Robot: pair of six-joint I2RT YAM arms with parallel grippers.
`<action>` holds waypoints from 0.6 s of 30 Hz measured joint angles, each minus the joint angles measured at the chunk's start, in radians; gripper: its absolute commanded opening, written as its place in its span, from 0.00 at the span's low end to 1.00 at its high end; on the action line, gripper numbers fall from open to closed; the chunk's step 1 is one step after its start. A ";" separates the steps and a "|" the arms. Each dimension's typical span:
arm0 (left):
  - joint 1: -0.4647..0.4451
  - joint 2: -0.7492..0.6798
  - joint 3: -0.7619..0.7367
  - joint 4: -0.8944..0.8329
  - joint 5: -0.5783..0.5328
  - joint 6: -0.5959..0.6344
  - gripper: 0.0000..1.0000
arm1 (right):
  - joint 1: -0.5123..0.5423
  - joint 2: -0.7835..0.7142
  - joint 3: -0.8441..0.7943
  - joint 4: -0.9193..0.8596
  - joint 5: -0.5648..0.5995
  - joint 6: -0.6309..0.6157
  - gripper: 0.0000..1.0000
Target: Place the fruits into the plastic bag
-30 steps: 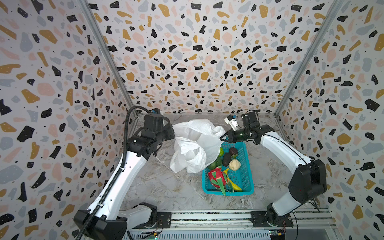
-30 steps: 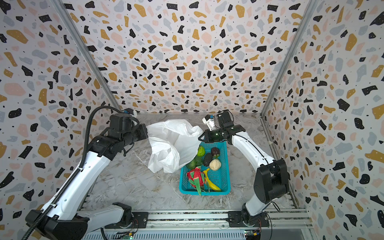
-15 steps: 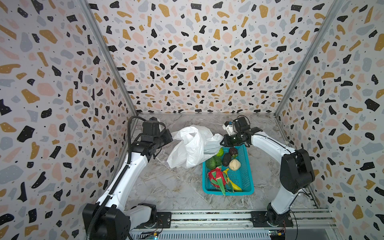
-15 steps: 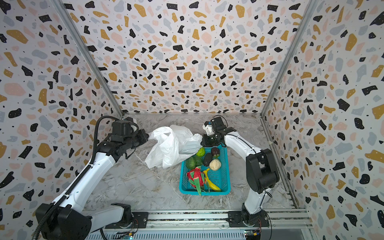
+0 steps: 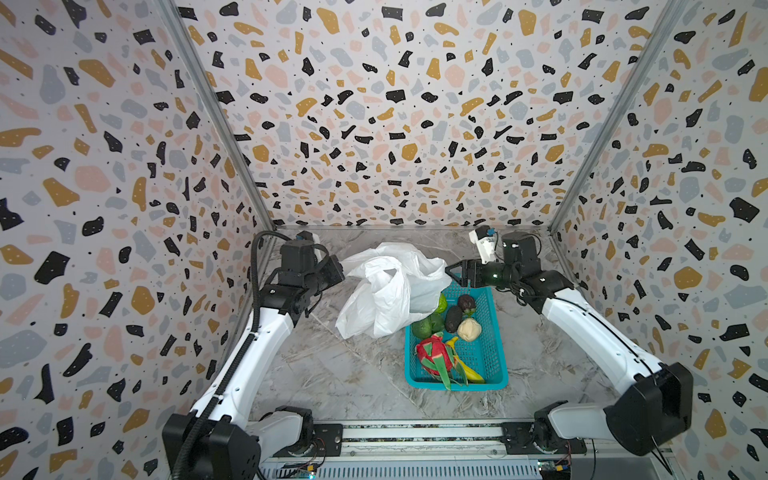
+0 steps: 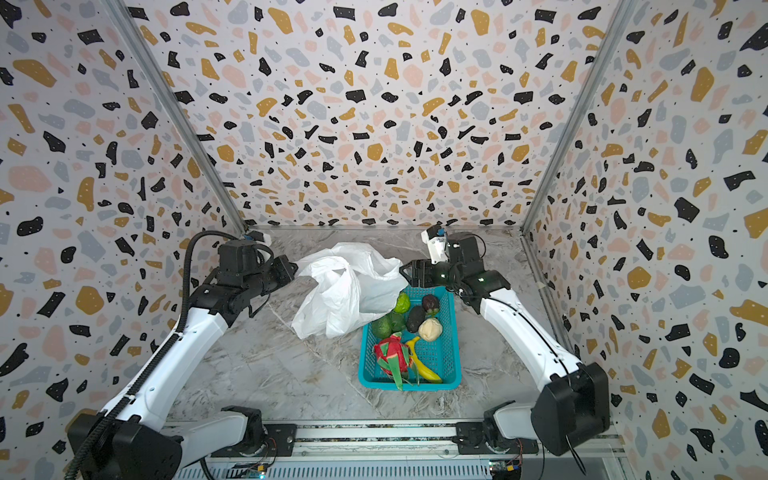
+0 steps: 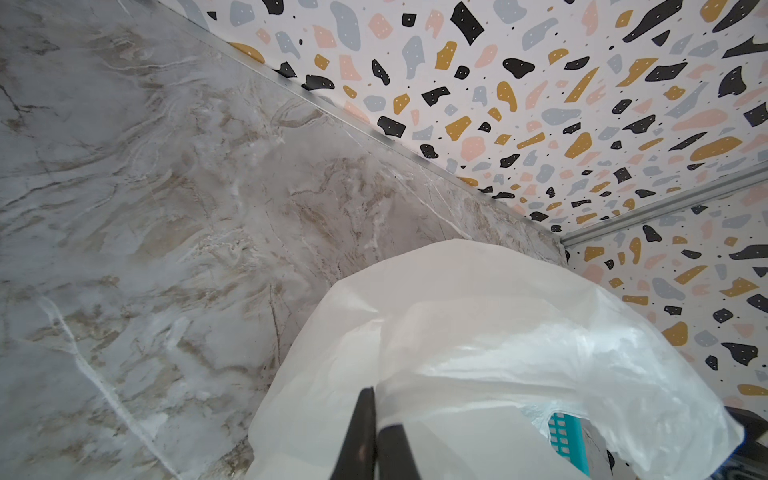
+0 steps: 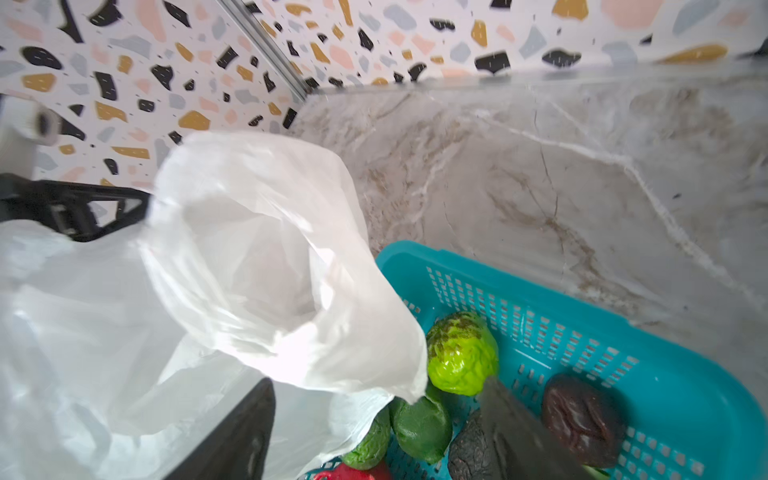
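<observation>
The green fruit sits between the dragon fruit and the white plastic bag. Next, my right gripper closes on the middle of the green fruit (image 5: pixel 421 328) (image 8: pixel 369 444).
The white plastic bag (image 5: pixel 386 291) (image 6: pixel 345 291) hangs crumpled over the marble floor, its right side above the far left corner of a teal basket (image 5: pixel 457 384). My left gripper (image 5: pixel 338 270) (image 7: pixel 376 415) is shut on the bag's left edge. My right gripper (image 5: pixel 453 270) (image 8: pixel 378 386) hangs open just right of the bag, above the basket's far end, holding nothing. The fruits sit in the basket: a dragon fruit (image 5: pixel 430 353), a banana (image 5: pixel 469 370), a green fruit (image 8: pixel 461 353), a darker green one (image 5: pixel 428 324) and a dark brown one (image 5: pixel 453 318).
The basket (image 6: pixel 411 384) also holds a cream-coloured fruit (image 5: pixel 469 329) and a dark purple one (image 8: pixel 582 419). Speckled walls close in the floor at the back and both sides. A metal rail (image 5: pixel 415 432) runs along the front edge.
My right gripper has opened and let go of the bag's right edge, which still stands up, held open above the basket corner. The left gripper still grips the bag.
</observation>
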 measured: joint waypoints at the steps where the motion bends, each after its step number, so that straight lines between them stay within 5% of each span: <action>1: 0.000 0.000 -0.001 0.003 0.002 0.000 0.00 | -0.005 -0.031 -0.016 0.008 0.006 0.000 0.79; 10: 0.000 0.000 -0.016 0.019 0.019 -0.005 0.00 | -0.065 -0.277 -0.224 0.059 0.193 0.062 0.82; 18: 0.000 0.000 -0.019 0.032 0.022 -0.010 0.00 | -0.045 -0.249 -0.344 0.017 0.258 0.124 0.79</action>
